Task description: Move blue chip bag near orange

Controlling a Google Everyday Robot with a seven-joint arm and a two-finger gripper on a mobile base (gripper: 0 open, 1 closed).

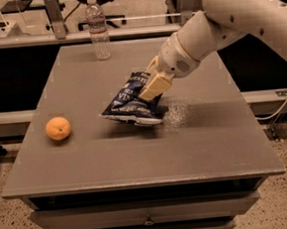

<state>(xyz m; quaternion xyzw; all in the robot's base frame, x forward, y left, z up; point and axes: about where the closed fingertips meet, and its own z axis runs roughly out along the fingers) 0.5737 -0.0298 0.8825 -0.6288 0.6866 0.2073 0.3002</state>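
The blue chip bag, now hanging tilted above the table's middle, will be released by my gripper on the grey table [97, 117], close up against the orange and toward the middle of the table.
The blue chip bag [129, 106] is dark navy with white lettering and hangs tilted just above the middle of the grey table [137, 157]. My gripper [150, 88] is shut on the bag's upper right edge, reaching in from the upper right. The orange [58, 128] is small and round and sits on the table's left side, well to the left of the bag.
A clear plastic water bottle [98, 29] stands at the table's far edge, left of centre. The table has drawers under its front edge [147, 219]. Chair legs and a rail lie behind the table.
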